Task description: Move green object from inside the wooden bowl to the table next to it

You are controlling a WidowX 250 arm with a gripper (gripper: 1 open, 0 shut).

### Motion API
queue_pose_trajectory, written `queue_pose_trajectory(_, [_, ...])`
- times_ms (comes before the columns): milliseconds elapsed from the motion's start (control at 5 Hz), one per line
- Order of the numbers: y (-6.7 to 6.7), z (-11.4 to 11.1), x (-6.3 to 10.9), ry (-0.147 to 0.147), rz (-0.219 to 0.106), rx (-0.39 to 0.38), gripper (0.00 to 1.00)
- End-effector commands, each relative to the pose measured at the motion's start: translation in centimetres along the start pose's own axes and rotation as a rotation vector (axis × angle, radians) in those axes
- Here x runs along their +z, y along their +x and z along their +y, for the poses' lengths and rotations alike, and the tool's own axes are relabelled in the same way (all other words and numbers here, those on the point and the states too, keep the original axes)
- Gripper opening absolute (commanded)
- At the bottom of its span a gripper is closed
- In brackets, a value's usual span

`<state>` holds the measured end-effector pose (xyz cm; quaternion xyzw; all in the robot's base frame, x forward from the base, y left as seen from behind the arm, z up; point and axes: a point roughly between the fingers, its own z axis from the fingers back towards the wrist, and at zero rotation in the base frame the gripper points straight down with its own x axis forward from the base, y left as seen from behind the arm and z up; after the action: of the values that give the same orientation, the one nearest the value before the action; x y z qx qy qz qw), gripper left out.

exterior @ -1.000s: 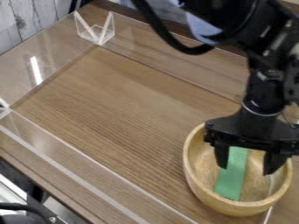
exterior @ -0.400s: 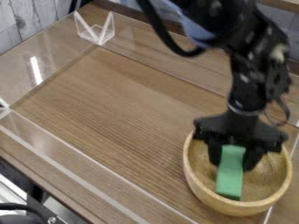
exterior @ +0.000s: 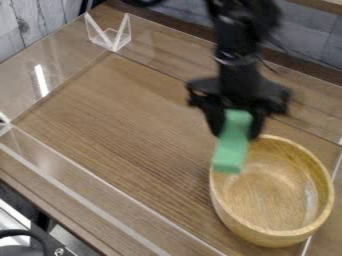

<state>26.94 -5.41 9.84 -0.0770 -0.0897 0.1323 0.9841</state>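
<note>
Next, my gripper lets go of the green object on the open tabletop (exterior: 156, 102) between the wooden bowl and the clear bracket.
The green object (exterior: 234, 145), a bright green bar, hangs nearly upright above the left rim of the wooden bowl (exterior: 274, 195), clear of its inside. My gripper (exterior: 238, 118) is shut on the bar's upper end, its black fingers on either side of it. The light-tan bowl sits at the lower right of the table (exterior: 120, 110), and its visible inside holds nothing. The bar's lower end overlaps the bowl's left rim in this view.
Low clear acrylic walls (exterior: 54, 60) edge the brown wood-grain tabletop on the left and back. A small clear bracket (exterior: 107, 33) stands at the back left corner. The black arm (exterior: 234, 40) rises from the gripper toward the top of the view.
The gripper closed on the green bar inside the bowl, then lifted it up and to the left, out over the bowl's left rim. The bowl stayed in place.
</note>
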Motion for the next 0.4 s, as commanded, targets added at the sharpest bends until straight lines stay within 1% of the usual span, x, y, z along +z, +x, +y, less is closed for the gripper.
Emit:
queue_pose_trajectory(0, [2.39,3.57,0.43,-0.006,-0.060,0.006,0.00])
queue_pose_trajectory(200, [3.19,3.48,-0.06,-0.003,-0.077,-0.012,0.00])
